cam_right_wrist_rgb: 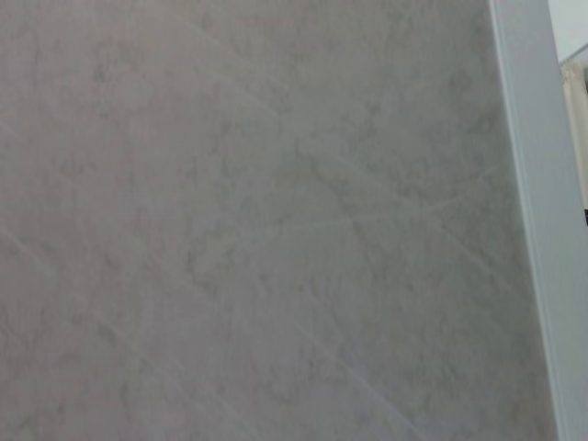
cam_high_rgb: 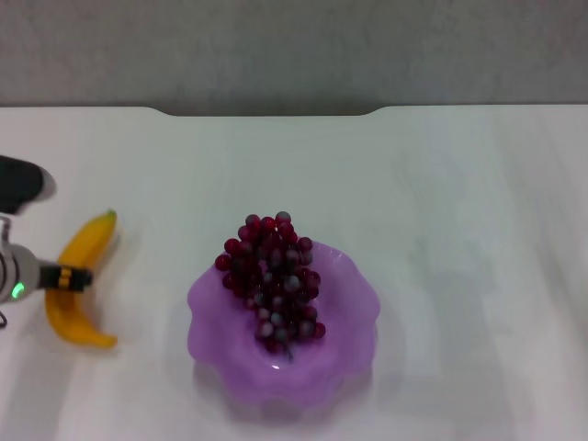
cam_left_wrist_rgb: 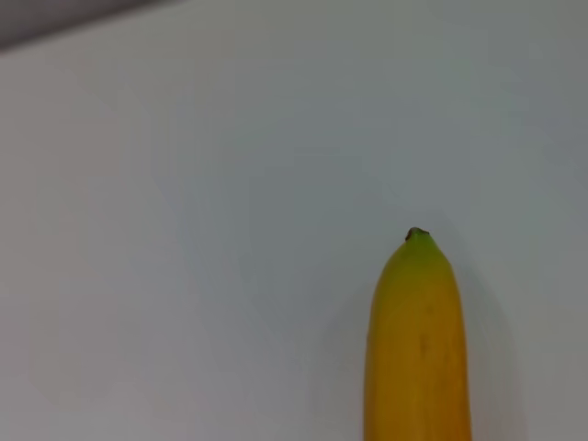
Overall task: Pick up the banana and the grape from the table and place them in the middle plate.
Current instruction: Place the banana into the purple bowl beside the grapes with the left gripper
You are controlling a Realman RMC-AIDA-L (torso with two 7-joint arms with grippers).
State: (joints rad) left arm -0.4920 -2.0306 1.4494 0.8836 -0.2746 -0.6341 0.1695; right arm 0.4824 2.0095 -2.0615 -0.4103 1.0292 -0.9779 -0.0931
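Observation:
I need to release the banana from my left gripper across the top of the grape bunch (cam_high_rgb: 278, 290) in the purple plate.
The banana (cam_high_rgb: 84, 276) lies on the white table (cam_high_rgb: 459, 230) at the left, its green stem tip pointing to the far side. My left gripper (cam_high_rgb: 64, 276) reaches in from the left edge and sits across the banana's middle. In the left wrist view the banana (cam_left_wrist_rgb: 418, 349) fills the lower part, stem end up, on bare table. The grape (cam_high_rgb: 273, 280) bunch rests in the middle plate (cam_high_rgb: 349, 312), a purple scalloped dish at the centre front, with its far end over the rim. My right gripper is out of view.
The table's far edge has a notch (cam_high_rgb: 268, 112) at the middle. The right wrist view shows only a grey mottled surface (cam_right_wrist_rgb: 257, 220) and a pale strip (cam_right_wrist_rgb: 533, 184) along one side.

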